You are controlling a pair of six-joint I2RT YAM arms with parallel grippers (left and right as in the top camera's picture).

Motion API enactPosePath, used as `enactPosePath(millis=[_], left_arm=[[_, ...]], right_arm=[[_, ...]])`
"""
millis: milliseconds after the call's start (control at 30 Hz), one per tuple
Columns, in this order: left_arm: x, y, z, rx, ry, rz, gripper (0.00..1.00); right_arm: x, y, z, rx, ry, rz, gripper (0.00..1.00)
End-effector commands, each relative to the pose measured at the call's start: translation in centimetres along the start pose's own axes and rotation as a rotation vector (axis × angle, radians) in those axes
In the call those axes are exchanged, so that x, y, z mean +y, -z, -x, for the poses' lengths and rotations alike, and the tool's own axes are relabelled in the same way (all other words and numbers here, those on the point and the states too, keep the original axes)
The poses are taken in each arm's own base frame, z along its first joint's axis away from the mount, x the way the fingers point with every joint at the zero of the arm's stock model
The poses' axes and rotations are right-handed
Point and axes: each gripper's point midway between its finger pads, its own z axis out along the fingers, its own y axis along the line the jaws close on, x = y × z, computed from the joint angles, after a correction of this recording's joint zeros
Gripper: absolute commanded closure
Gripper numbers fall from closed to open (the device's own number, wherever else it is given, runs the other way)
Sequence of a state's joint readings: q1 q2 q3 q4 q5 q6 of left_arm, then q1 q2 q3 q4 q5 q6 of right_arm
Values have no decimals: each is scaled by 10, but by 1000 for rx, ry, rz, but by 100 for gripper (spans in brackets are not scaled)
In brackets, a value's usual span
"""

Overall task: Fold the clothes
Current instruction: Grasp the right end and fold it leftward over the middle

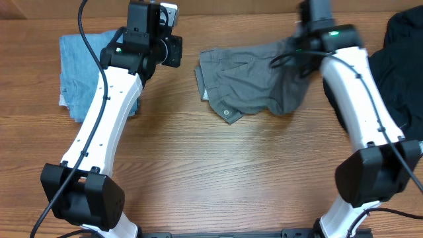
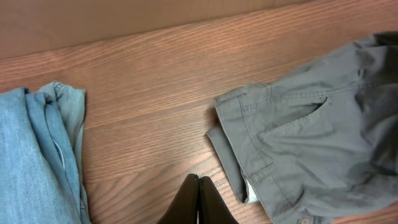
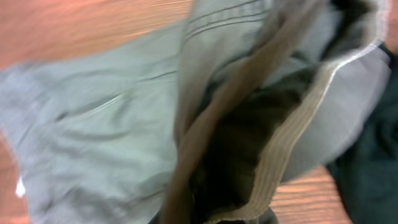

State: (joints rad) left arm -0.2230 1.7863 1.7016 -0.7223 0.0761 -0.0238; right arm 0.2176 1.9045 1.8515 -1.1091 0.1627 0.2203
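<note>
The robot's right gripper should release the lifted edge on the grey shorts' side (image 1: 218, 78) (image 3: 56, 144) nearest the blue denim garment.
Grey shorts (image 1: 254, 82) lie crumpled at the back middle of the table, waistband button toward the front. They also show in the left wrist view (image 2: 311, 149). My right gripper (image 1: 307, 39) is shut on the right edge of the grey shorts and lifts it; the cloth (image 3: 249, 124) fills the right wrist view and hides the fingers. My left gripper (image 2: 199, 202) is shut and empty, above bare wood between the shorts and a folded blue denim garment (image 1: 82, 66), which also shows in the left wrist view (image 2: 34, 162).
A pile of black clothes (image 1: 400, 73) lies at the far right edge of the wooden table (image 1: 198, 172). The denim sits at the back left corner.
</note>
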Motion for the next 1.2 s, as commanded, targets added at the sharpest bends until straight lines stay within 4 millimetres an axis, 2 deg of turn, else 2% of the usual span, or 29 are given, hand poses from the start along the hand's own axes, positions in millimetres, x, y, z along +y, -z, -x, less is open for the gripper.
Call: enactPosePath(millis=[0,167,333,500,667,767,833,967,1100,1133,1167], left_arm=[[-11,3,0,4,6,-60,96],[-14,21,8,-33,2,-75,96],[-17,51,22,-99,-6,-76,95],[-17,56,23,-108,-7,-76,95],[-17,59,23,-108,-6,-76,96],[-18,66,26,-125,-7,-77,96],[-18,71,28,-136,-9,-77,95],[-19,73,28,-140,-10,-77,94],[-19,73,28,-139,-10,-77,94],[-19,73,28,-139,-10,-77,94],[-19,73,28,-139,-9,-77,94]], right_arm=[[45,25,-1,-71,226,21,96],[79,31,-11,-87,340,62,96],[89,33,-13,-92,367,77,96],[96,33,-17,-79,374,122,96],[120,31,-31,-37,467,259,96],[129,12,-43,22,480,278,96],[138,-8,-56,77,493,290,96],[155,-51,-88,189,538,285,96],[167,-79,-114,263,577,272,96],[169,-84,-118,272,582,271,95],[171,-85,-121,277,583,271,81]])
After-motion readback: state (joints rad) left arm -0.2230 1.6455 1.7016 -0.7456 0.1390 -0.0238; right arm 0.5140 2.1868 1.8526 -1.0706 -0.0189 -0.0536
